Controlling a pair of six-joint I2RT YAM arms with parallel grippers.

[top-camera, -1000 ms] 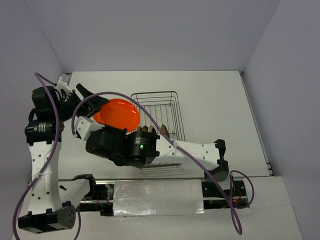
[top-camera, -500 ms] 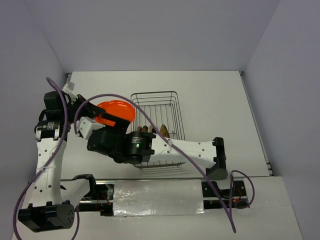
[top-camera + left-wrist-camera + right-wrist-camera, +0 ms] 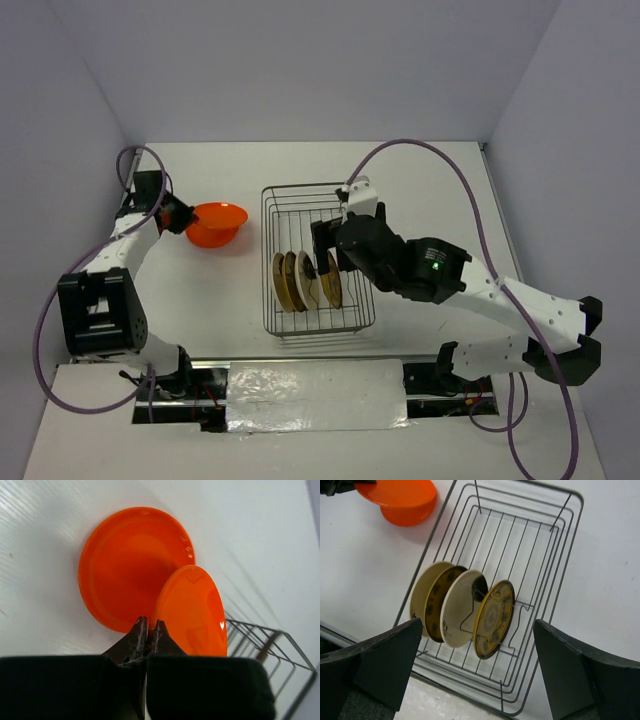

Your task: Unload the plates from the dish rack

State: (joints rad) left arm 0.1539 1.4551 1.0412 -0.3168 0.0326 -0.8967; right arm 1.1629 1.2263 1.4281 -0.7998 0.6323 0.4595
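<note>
I need to next close my right gripper on the upper rim (image 3: 325, 279) (image 3: 478, 620) of the mustard plate that is at the end of the row, farthest from my left gripper.
My left gripper (image 3: 149, 624) is shut on the rim of an orange-red plate (image 3: 192, 612), held tilted just above a second orange plate (image 3: 125, 565) that lies flat on the table. From above, the left gripper (image 3: 178, 218) is left of the dish rack (image 3: 300, 220) and holds its plate (image 3: 220, 212). Several cream and mustard plates (image 3: 462, 607) stand on edge in the rack (image 3: 520, 545). My right gripper (image 3: 477, 625) hangs open above them with nothing between its fingers.
The rack's near end (image 3: 320, 325) lies close to the table's front edge. White walls close the table in on the left, back and right. A purple cable (image 3: 420, 150) arcs over the right arm.
The right gripper has let go of the orange plate and swung back over the rack, now open. The left gripper shut on that plate and carried it left over the other orange plate.
</note>
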